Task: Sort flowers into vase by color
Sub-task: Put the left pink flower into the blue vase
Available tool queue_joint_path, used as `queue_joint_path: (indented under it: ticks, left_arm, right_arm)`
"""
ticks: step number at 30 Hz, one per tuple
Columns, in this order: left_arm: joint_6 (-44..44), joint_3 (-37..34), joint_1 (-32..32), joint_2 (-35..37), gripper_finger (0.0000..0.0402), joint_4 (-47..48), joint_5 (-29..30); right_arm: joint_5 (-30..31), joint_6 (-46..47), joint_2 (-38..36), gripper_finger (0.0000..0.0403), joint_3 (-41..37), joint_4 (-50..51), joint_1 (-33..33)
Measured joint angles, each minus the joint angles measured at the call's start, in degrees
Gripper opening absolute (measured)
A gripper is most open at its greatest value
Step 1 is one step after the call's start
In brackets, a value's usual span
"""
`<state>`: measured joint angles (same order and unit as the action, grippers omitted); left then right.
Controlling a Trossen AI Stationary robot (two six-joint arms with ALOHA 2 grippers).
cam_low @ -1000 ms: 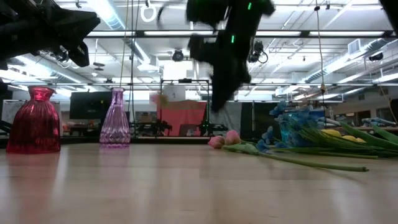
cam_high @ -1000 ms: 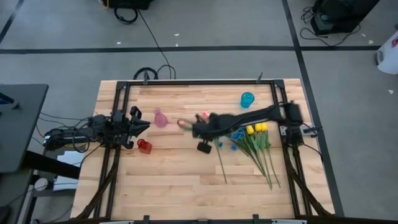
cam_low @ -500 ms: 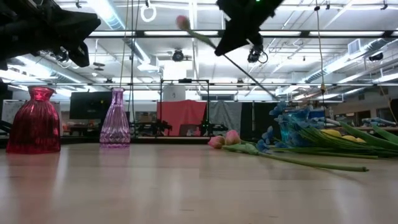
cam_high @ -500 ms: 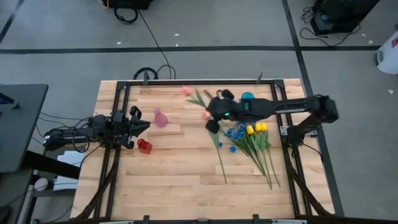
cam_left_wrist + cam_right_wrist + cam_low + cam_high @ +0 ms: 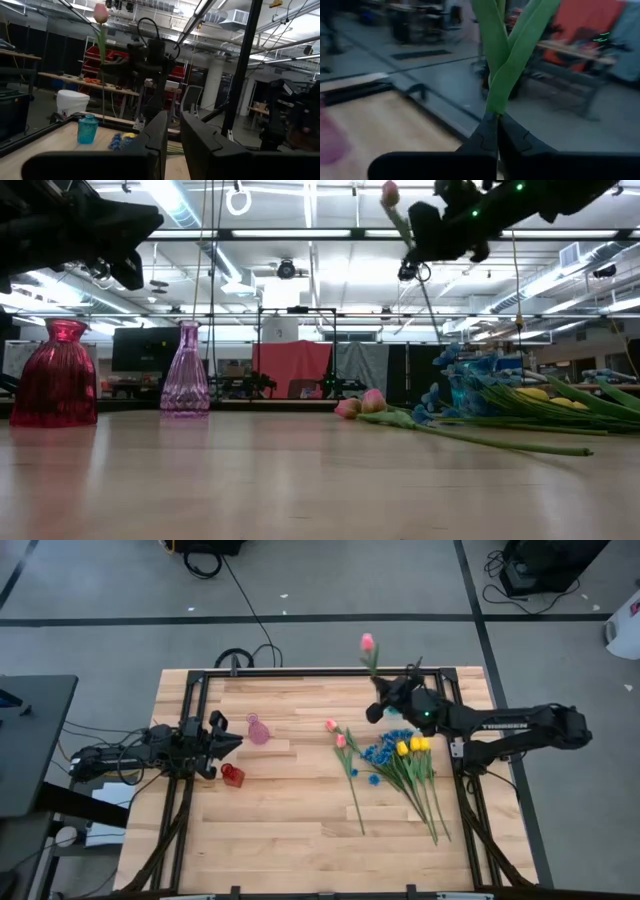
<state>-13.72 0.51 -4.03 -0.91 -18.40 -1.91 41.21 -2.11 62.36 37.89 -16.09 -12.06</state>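
My right gripper is to release the pink tulip in the blue vase (image 5: 396, 697) near the far edge of the table.
My right gripper (image 5: 380, 703) is shut on a pink tulip (image 5: 367, 641) and holds it high over the table's far right part; its bloom (image 5: 389, 193) points up. Two more pink tulips (image 5: 336, 734) lie on the table near the middle. Blue blossom sprays (image 5: 380, 752) and yellow tulips (image 5: 412, 745) lie in a heap to their right, stems toward the near edge. A pink vase (image 5: 258, 730) and a red vase (image 5: 232, 774) stand upright at the left. My left gripper (image 5: 228, 743) waits beside them, partly open and touching nothing. My right gripper pinches the tulip's green stem (image 5: 492, 107) between its two fingers (image 5: 512, 137), just below where the leaves branch off. The tulip is lifted clear of the table and stands roughly upright, bloom on top. Its leaves (image 5: 520, 45) rise past the fingertips.
A blue vase (image 5: 88, 129) stands near the far right corner, close below the right arm. A black frame (image 5: 300, 673) runs along the table's edges. Bare wood (image 5: 290, 830) fills the near half of the table, left of the flower heap.
My right gripper has carried the pink tulip from the table's middle toward the far right corner and upward. The tulip has swung from lying slanted with its bloom toward the left to standing nearly upright, its bloom now past the far edge.
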Motion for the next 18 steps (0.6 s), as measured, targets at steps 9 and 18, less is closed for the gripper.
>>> queue_joint_path:
  ticks: [9, 18]
  left_arm:
    - [0.0, 0.0, 0.0, 0.0, 0.0056, 0.3, 0.5]
    - [0.0, 0.0, 0.0, 0.0, 0.0056, 0.4, 0.5]
  right_arm:
    - [7.4, -7.2, -1.6, 0.0008, -0.2, 0.9, -3.7]
    - [7.2, -7.9, -1.5, 0.0008, -0.2, 0.7, -7.2]
